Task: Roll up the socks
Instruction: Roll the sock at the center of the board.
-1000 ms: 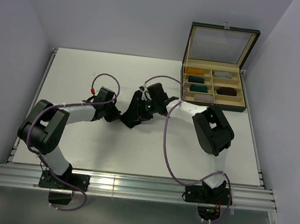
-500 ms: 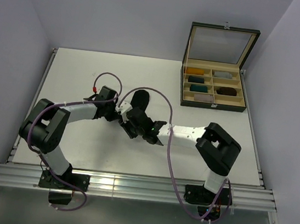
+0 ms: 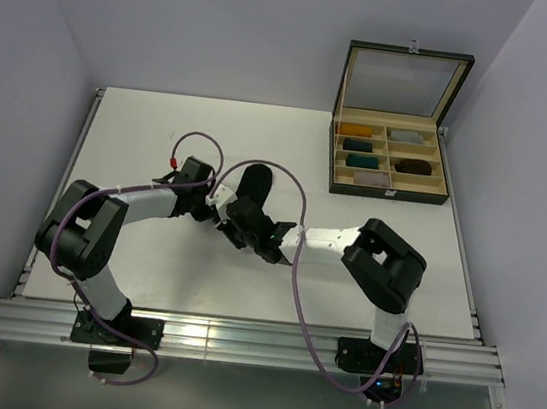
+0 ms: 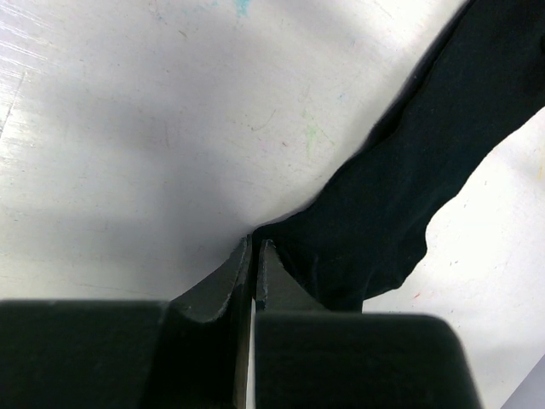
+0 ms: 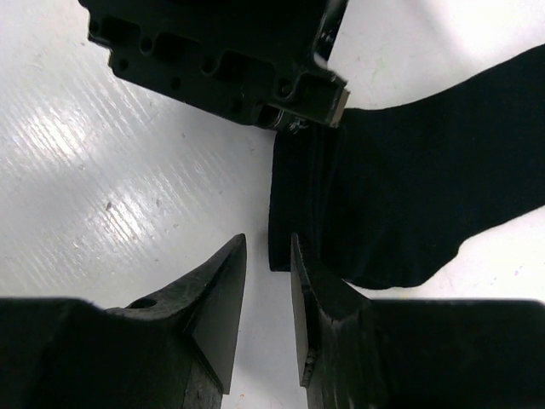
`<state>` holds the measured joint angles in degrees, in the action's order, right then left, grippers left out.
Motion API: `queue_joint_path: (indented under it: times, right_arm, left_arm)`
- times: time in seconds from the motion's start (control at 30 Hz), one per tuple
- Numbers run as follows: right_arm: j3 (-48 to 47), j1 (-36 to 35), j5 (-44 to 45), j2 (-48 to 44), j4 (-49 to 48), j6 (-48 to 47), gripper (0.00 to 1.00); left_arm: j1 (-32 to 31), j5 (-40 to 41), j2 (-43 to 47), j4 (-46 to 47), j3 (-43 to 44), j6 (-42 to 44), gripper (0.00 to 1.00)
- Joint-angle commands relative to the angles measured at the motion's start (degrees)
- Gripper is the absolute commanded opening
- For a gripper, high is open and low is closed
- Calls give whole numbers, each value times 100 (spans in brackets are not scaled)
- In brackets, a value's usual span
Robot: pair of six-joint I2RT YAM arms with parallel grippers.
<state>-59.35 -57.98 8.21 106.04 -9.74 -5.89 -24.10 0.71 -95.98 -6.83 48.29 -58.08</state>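
Observation:
My right gripper's fingers are already apart, with the edge of the folded cuff between them, so my right gripper needs to move in and pinch the folded edge (image 5: 291, 204) next to where my left gripper holds it.
The socks (image 3: 255, 179) show as one flat strip of black fabric on the white table, and I cannot tell one from the other. My left gripper (image 3: 220, 201) sits at the strip's near-left corner. In the left wrist view it (image 4: 254, 245) is shut, with the edge of the socks (image 4: 409, 187) pinched at its tips. My right gripper (image 3: 244, 225) is low at the same end. In the right wrist view it (image 5: 268, 241) is open by a narrow gap. The ribbed cuff corner of the socks (image 5: 426, 196) lies at that gap, partly under the right finger.
An open wooden box (image 3: 388, 192) stands at the back right, its lid (image 3: 403, 80) raised. Rolled bundles fill most of its compartments, among them mustard (image 3: 361, 130), teal (image 3: 361, 162) and grey (image 3: 409, 137). A purple cable (image 3: 297, 273) loops over the table beside the right arm.
The right arm has swung down and to the left, bringing its gripper from above the socks to their near end beside the left gripper. The left arm has stayed put.

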Motion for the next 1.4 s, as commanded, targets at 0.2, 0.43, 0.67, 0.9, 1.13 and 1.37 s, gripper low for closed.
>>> queue_joint_path:
  times: [0.2,0.43,0.67,0.9,1.13,1.37]
  right_arm:
    - [-261,-30,278,479,-239,-79,41]
    - [-156,-3,366,690,-108,53,45]
    - [-226,207,181,848,288,421,28]
    - [-358,454,-126,980,727,754,0]
    - [-612,787,-1741,734,1175,1326,0]
    - [-595,1516,-4255,742,721,2872,0]
  left_arm:
    - [-34,61,-307,-671,-118,245,3]
    - [-34,52,-324,-670,-118,271,2]
    - [-34,113,-316,-741,-74,315,2]
    - [-34,105,-307,-767,-30,324,2]
    - [-34,236,9,-811,-13,210,9]
    - [-34,570,703,-715,-180,-98,32]
